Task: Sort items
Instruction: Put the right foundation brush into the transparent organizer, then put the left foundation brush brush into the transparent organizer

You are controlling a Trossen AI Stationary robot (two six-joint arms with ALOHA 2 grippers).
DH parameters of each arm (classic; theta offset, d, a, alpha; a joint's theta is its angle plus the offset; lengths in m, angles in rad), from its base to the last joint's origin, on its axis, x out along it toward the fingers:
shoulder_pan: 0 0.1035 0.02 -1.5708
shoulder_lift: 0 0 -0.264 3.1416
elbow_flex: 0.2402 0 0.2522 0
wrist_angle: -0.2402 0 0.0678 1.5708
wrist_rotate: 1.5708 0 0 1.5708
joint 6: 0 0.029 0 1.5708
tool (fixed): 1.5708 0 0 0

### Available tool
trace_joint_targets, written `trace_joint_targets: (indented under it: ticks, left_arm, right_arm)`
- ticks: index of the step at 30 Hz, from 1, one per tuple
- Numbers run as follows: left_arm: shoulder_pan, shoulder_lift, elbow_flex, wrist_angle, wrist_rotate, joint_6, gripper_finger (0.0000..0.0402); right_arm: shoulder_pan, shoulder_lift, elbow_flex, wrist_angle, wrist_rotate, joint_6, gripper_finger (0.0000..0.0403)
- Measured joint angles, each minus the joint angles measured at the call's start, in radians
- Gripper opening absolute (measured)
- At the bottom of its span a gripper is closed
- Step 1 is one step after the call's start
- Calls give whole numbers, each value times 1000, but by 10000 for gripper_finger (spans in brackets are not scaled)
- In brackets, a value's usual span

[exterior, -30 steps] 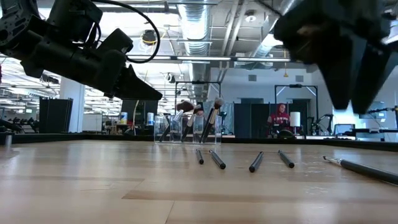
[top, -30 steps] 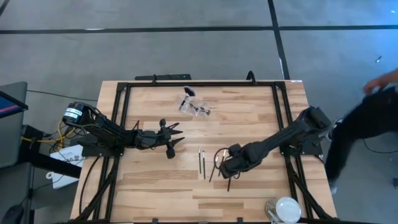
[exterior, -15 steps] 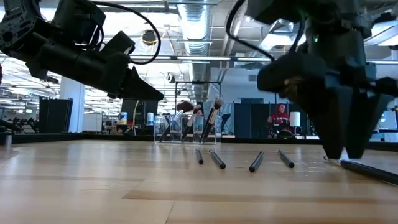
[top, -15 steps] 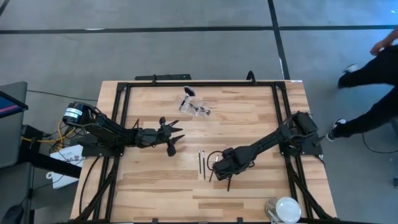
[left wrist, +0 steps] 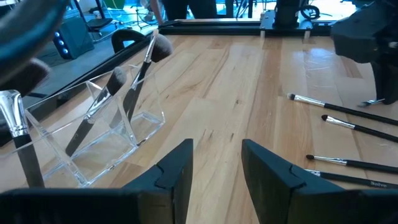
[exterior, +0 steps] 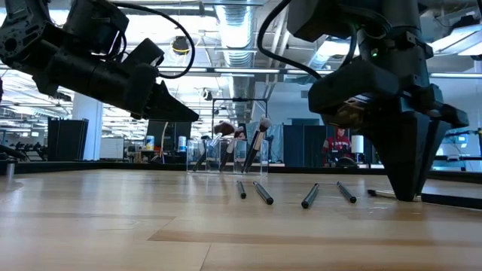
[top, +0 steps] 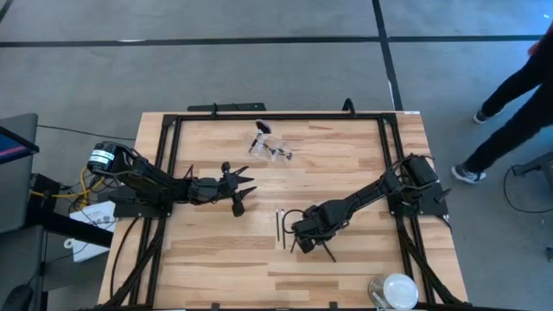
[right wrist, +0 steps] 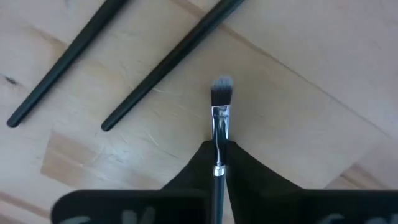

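Observation:
I need to use my right gripper to lift the small brush up off the wood (top: pixel 308 224) next to the other brushes; it's too early to open the gripper here.
Several slim black-handled makeup brushes (top: pixel 281 226) lie flat on the wooden table near its middle. My right gripper (top: pixel 299 241) stands over them, fingertips down at the tabletop (exterior: pixel 407 194), shut on one small brush (right wrist: pixel 219 118) with a silvery ferrule and grey bristle tip. Two other black handles (right wrist: pixel 166 62) lie just beyond it. My left gripper (top: pixel 247 192) hovers open above the table's left half, facing a clear plastic holder (left wrist: pixel 106 134) in which several brushes lean. My right gripper pinches the small brush between its two fingers at the silvery ferrule (right wrist: pixel 219 144), just behind the bristles. The fingers come from above, pointing down. The bristle tip (right wrist: pixel 222 91) sticks out past the fingertips, over the wood. The handle sticks out past the gripper.
The clear holder (top: pixel 273 149) stands at the far middle of the table. A round white-and-clear disc (top: pixel 397 289) sits at the near right corner. A black frame (top: pixel 285 115) rims the table. A person (top: pixel 518 95) walks past beyond the right edge.
My right gripper has moved toward the table's left edge, dropped down to the tabletop and shut on the small brush. The person beyond the right edge has walked farther away. My left gripper has kept still.

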Motion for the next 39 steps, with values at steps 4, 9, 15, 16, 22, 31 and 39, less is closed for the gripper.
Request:
trace_joint_targets:
  ticks: [4, 9, 15, 16, 22, 31, 39]
  left_arm:
    - [4, 0, 0, 0, 1, 0, 134]
    - [5, 0, 0, 0, 1, 0, 134]
    - [5, 0, 0, 5, 1, 0, 134]
    - [5, 0, 0, 6, 1, 0, 134]
    - [5, 0, 0, 7, 1, 0, 134]
    - [5, 0, 0, 7, 1, 0, 134]
    - [-7, 0, 0, 6, 1, -26, 134]
  right_arm:
    - [-3, 1, 0, 4, 5, -16, 25]
    - [-2, -31, -5, 9, 32, -49, 19]
    - [-15, -157, -4, 9, 249, -110, 9]
    - [-17, -178, -4, 5, 289, -128, 9]
    - [-43, -304, -4, 75, 727, -403, 3]
    - [-216, -350, -2, 352, 670, -883, 2]
    - [-209, -216, -4, 193, 578, -784, 36]
